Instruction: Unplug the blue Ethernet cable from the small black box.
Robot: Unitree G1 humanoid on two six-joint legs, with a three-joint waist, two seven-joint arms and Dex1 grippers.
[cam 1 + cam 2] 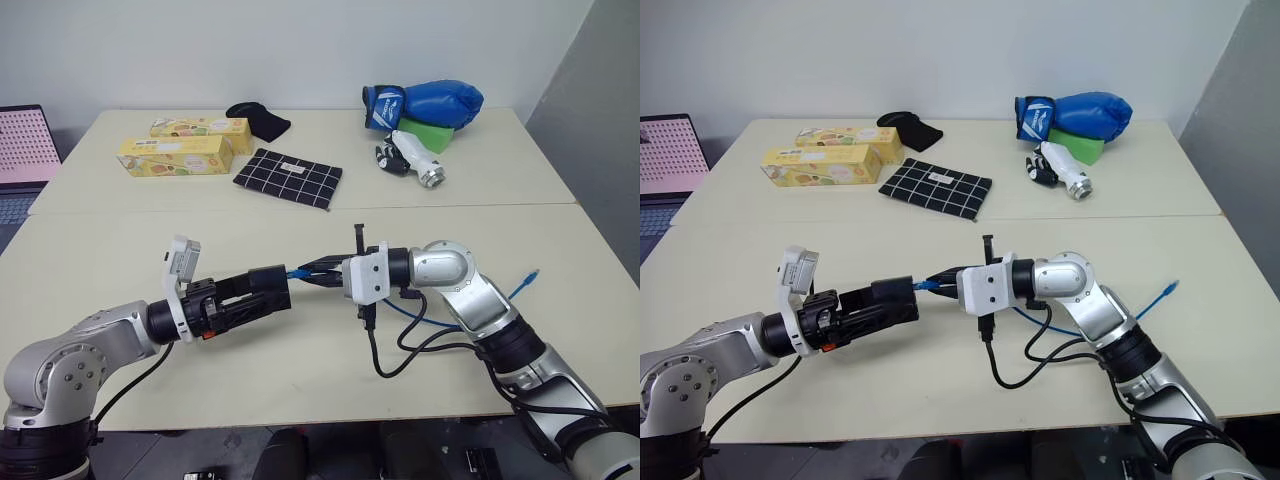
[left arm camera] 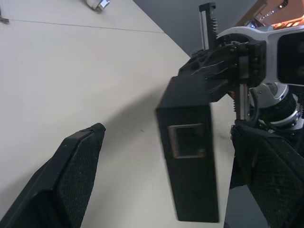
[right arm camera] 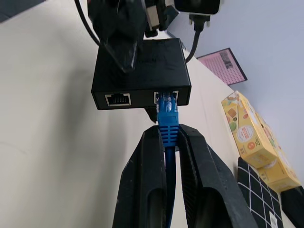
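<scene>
My right gripper should turn and pinch the plug's top and bottom (image 3: 167,117) after my left gripper clamps the black box, because it now pinches the plug's sides.
The small black box (image 3: 142,66) hangs above the table, and the blue Ethernet cable (image 3: 167,118) is plugged into one of its ports. My right gripper (image 3: 167,128) is shut on the cable just behind the plug. The cable trails back under my right arm, and its free end (image 1: 530,275) lies on the table. My left gripper (image 2: 166,133) is open with its fingers either side of the box (image 2: 190,161). One finger (image 2: 71,175) stands well apart from the box, with table showing in the gap. In the left eye view the two grippers meet nose to nose at the box (image 1: 268,285).
Two yellow cartons (image 1: 180,155), a black white-grid cloth (image 1: 288,178) and a black fabric lump (image 1: 260,120) lie at the back. A blue boxing glove (image 1: 425,102), a green block (image 1: 435,135) and a white-and-black tool (image 1: 415,160) sit back right. A laptop (image 1: 20,150) is far left.
</scene>
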